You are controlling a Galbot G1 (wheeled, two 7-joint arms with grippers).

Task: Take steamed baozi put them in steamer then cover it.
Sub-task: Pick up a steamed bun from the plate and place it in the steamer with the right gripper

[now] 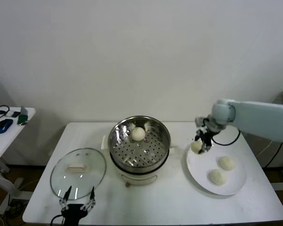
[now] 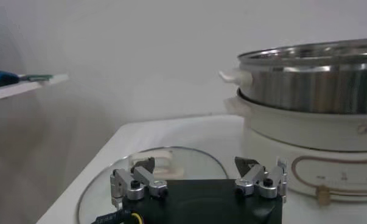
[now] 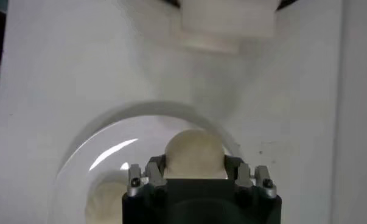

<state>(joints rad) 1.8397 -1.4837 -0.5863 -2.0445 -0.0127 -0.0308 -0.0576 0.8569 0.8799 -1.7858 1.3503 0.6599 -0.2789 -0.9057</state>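
Observation:
The robot's right gripper should release its baozi in the steamer (image 1: 123, 144), beside the baozi inside, on the side of that baozi toward the glass cover.
The steel steamer (image 1: 139, 143) on its cream cooker base stands mid-table with one baozi (image 1: 138, 133) inside at the back. My right gripper (image 1: 199, 145) is shut on a second baozi (image 1: 196, 146) and holds it over the left edge of the white plate (image 1: 233, 185); in the right wrist view this baozi (image 3: 193, 153) sits between the fingers. Two more baozi (image 1: 226, 163) (image 1: 217, 177) lie on the plate. The glass cover (image 1: 78, 168) lies flat left of the steamer. My left gripper (image 1: 78, 198) is open and empty at the cover's near edge, also shown in the left wrist view (image 2: 197, 176).
A side table (image 1: 9, 129) at far left carries a blue mouse and small items. The steamer wall (image 2: 317, 82) rises close to my left gripper in its wrist view. The table's front edge runs just below my left gripper.

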